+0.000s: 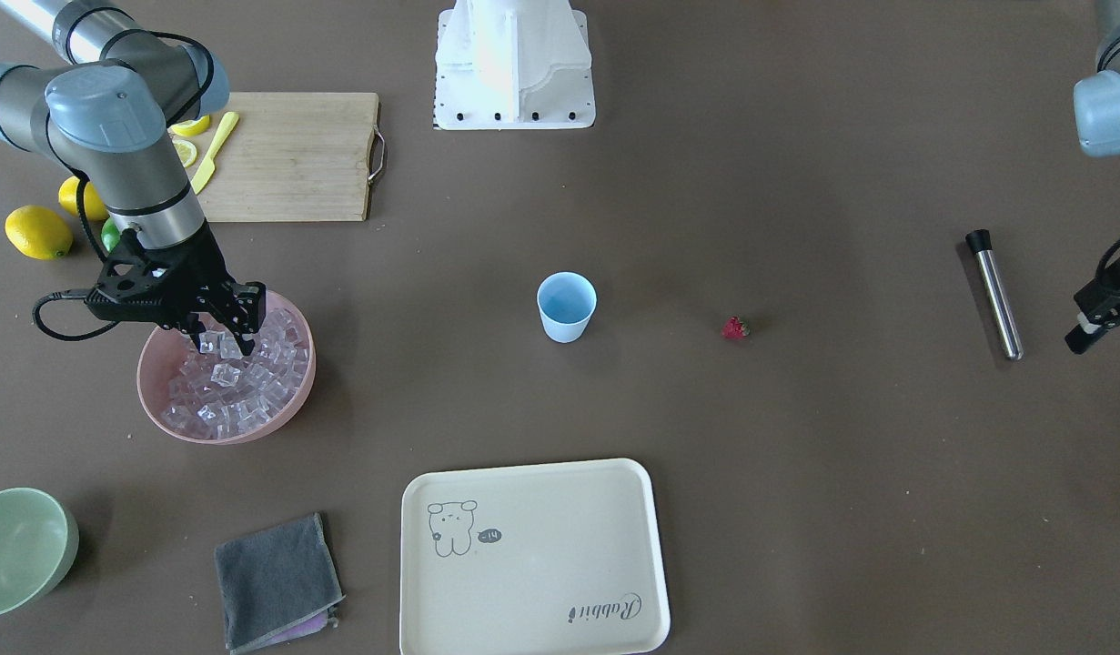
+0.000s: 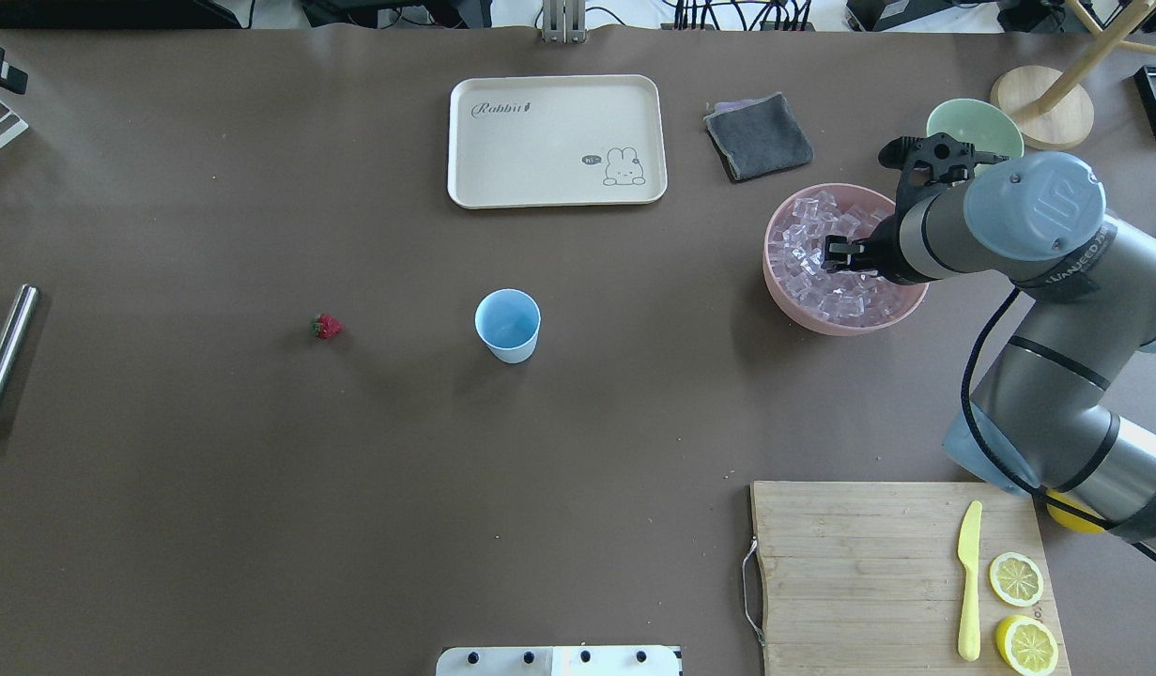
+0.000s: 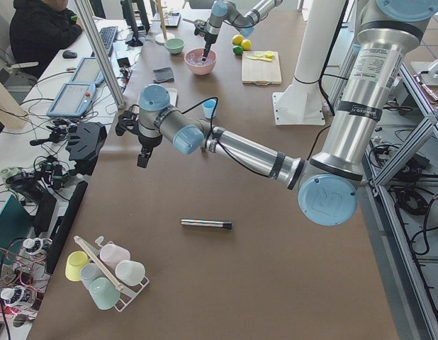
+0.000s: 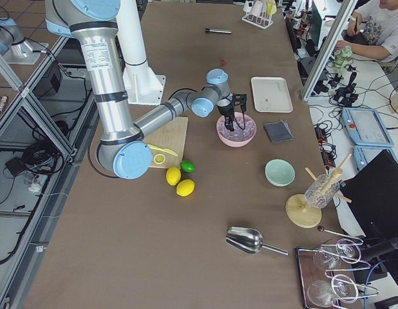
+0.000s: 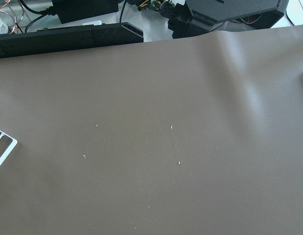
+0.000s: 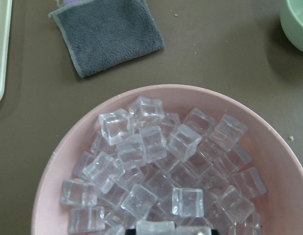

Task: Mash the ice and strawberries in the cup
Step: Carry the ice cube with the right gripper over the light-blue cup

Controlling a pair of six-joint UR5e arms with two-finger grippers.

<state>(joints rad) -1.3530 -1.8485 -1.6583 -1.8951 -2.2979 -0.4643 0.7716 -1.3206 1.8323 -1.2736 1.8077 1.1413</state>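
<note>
Next, my right gripper drops the ice cube inside the empty light-blue cup [image 1: 567, 302] that stands in the middle of the table.
The light-blue cup [image 1: 566, 307] stands upright mid-table and looks empty; it also shows in the overhead view [image 2: 508, 326]. The red strawberry [image 1: 735, 327] lies alone on the table beside it, apart [image 2: 326, 326]. Several clear ice cubes [image 1: 237, 391] fill the pink bowl [image 1: 250, 435]. My right gripper [image 1: 225, 344] reaches down into that bowl, with its fingers closed around two ice cubes side by side at the bottom edge of the wrist view. My left gripper [image 1: 1081, 338] hangs over the table's end; I cannot tell whether it is open.
A steel muddler [image 1: 994, 293] with a black tip lies near the left gripper. A cream tray [image 1: 532, 555], a grey cloth [image 1: 277, 569] and a pale green bowl [image 1: 18, 550] sit along the operators' side. A cutting board [image 1: 291, 168] with a knife, lemons and a lime sits behind the pink bowl.
</note>
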